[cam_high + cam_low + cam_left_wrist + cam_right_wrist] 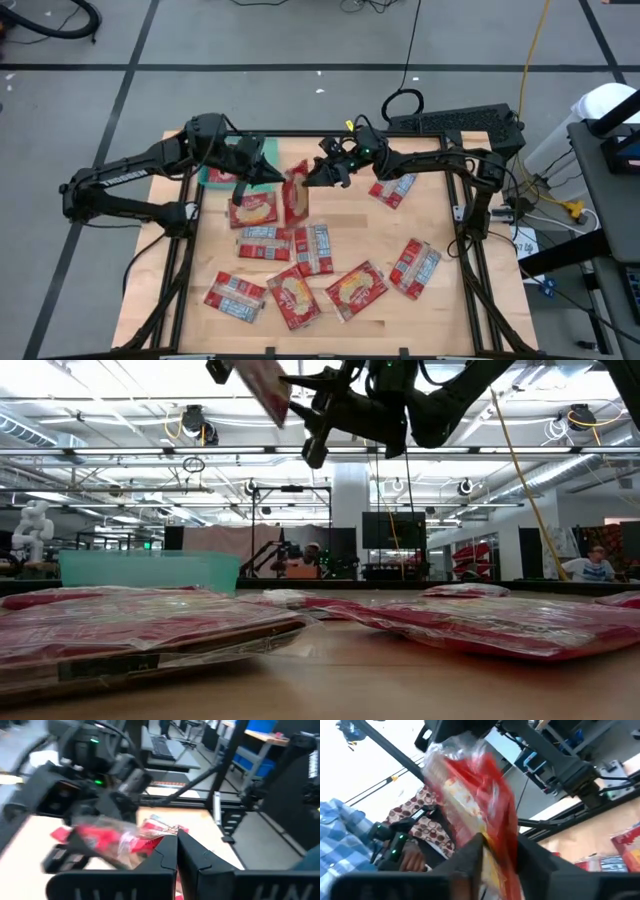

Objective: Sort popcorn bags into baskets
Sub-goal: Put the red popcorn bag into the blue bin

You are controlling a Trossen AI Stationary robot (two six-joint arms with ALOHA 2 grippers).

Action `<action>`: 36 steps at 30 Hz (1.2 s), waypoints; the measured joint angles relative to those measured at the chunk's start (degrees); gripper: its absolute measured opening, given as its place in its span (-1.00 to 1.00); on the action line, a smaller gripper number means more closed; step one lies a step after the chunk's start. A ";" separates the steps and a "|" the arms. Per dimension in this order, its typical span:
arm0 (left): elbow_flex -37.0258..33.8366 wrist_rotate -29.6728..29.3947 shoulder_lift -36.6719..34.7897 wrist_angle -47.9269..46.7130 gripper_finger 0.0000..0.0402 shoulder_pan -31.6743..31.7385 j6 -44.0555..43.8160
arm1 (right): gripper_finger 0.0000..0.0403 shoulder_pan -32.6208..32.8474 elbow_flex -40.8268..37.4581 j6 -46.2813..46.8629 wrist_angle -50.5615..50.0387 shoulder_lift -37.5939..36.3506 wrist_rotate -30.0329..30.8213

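Note:
Next, my left gripper opens and grabs the red popcorn bag by the bag's body (296, 196) deeper while my right gripper steadies it, because it pinches only the bag's plastic edge now.
One red popcorn bag (296, 194) hangs upright in the air over the back of the table, high in the low view (262, 385). My left gripper (272, 178) is shut on its edge, fingertips pinched together on the plastic (177, 834). From the other side, my right gripper (315, 178) has its fingers closed around the same bag (485, 795). The teal basket (213, 178) sits at the back left, mostly hidden under the left arm, with a red popcorn bag in it. Several more popcorn bags (313, 247) lie flat on the table.
Loose bags are spread over the front half (295, 297), the right (414, 267) and the back right (393, 189), and one lies beside the basket (255, 210). A black metal frame (470, 215) borders the table. A keyboard (455, 122) rests behind it.

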 joint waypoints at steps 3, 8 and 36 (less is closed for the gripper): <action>0.00 -1.26 0.00 -1.18 -0.98 1.62 0.41 | -0.84 0.08 0.00 0.04 0.27 -0.07 -0.10; 0.00 -5.01 -0.18 -3.83 -0.97 3.63 -2.20 | -0.93 0.04 0.00 1.68 0.04 -0.07 2.68; -0.21 -0.56 -0.52 -15.59 0.56 11.84 -34.46 | -0.96 -4.44 0.17 2.88 -11.17 -4.39 6.36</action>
